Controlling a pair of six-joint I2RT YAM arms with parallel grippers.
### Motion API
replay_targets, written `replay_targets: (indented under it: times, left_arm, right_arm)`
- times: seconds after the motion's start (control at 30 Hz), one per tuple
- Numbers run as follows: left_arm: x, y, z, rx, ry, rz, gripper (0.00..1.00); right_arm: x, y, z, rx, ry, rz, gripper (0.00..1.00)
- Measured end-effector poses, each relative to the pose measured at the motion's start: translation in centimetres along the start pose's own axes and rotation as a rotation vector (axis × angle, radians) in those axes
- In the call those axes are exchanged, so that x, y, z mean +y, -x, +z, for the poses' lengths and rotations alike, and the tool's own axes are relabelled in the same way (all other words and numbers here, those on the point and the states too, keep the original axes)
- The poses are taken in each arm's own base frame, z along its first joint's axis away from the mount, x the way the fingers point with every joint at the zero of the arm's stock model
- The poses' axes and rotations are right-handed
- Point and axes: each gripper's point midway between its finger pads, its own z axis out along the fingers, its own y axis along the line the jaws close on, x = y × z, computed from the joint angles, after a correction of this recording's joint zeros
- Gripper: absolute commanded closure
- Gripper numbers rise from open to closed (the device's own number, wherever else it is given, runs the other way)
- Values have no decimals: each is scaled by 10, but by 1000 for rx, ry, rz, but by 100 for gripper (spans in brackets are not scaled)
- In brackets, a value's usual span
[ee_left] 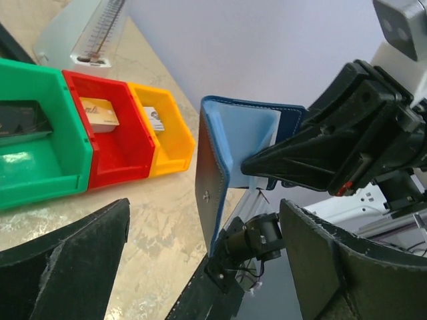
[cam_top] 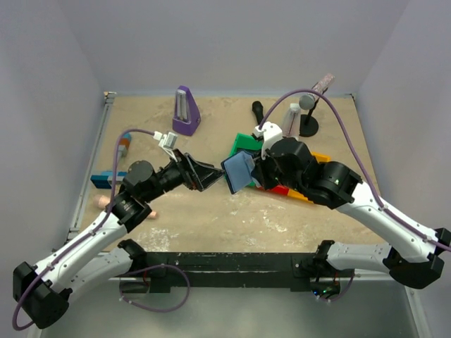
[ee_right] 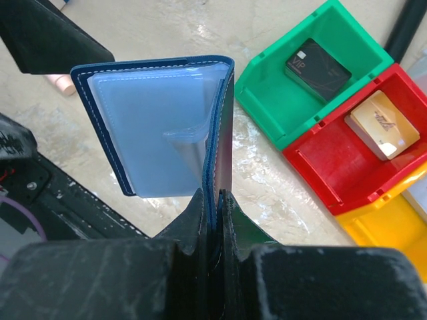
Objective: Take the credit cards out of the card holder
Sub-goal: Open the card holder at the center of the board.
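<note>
The card holder is pinched across its inner sleeve by my right gripper, so my left gripper will take the free half [cam_top: 237, 173] before my right gripper takes a new grip by the clasp.
My right gripper [ee_right: 213, 197] is shut on one half of the navy card holder [ee_right: 157, 127] and holds it open and upright above the table. Its pale blue inner panels face the right wrist camera, and no card shows in them. The holder also shows in the top view [cam_top: 238, 171] and the left wrist view [ee_left: 223, 167]. My left gripper [ee_left: 205, 207] is open and empty, just left of the holder, with its fingers [ee_left: 73, 260] on either side of the lower edge. A black card [ee_right: 318, 65] lies in the green bin [ee_right: 267, 93]. A tan card [ee_right: 385, 125] lies in the red bin [ee_right: 333, 173]. A pale card [ee_left: 155, 119] lies in the yellow bin [ee_left: 175, 143].
The three bins [cam_top: 246, 144] stand side by side under my right arm. A purple metronome [cam_top: 185, 111] stands at the back. A black stand [cam_top: 308, 120] is at the back right. Blue and orange objects [cam_top: 107, 177] lie at the left edge.
</note>
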Motion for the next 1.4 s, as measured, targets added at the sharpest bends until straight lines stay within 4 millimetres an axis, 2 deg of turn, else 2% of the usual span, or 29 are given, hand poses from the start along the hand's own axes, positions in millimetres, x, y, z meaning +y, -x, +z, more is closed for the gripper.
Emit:
replay_targets:
  times: [0.2,0.27,0.37,0.47,0.53,0.6,0.67,0.8,0.87,0.97,1.1,1.23,1.4]
  left_arm:
    - [-8,-15,1,27,-59,39,3]
    - [-8,-19,2,39,-63,47,7]
    - [-7,-24,5,54,-61,56,18]
    - [-7,-27,6,54,-68,71,36]
    - [-7,-27,6,46,-79,82,56]
    - [-9,-26,7,43,-91,93,84]
    - [-12,-26,8,44,-109,110,100]
    - [-9,-29,8,54,-101,117,100]
    - [-5,-30,6,62,-80,126,100]
    - [5,-31,-1,90,-1,138,100]
    - [1,-18,-9,95,63,163,100]
    - [-7,-6,-14,90,102,171,100]
    - [-2,0,-17,119,223,172,100]
  right_arm:
    - [9,2,-3,2,45,28,100]
    - [12,1,-3,7,59,39,100]
    - [18,0,-4,17,91,56,100]
    - [24,-1,-5,23,119,70,100]
    - [28,0,-5,24,138,79,100]
    - [32,0,-7,25,159,88,100]
    - [36,1,-8,24,181,95,100]
    - [39,-1,-10,28,202,104,46]
    - [39,0,-13,19,212,104,34]
    - [37,4,-22,-21,223,98,27]
    - [33,11,-35,-70,235,97,24]
    - [36,12,-30,-65,239,95,20]
    - [42,12,-20,-49,255,95,13]
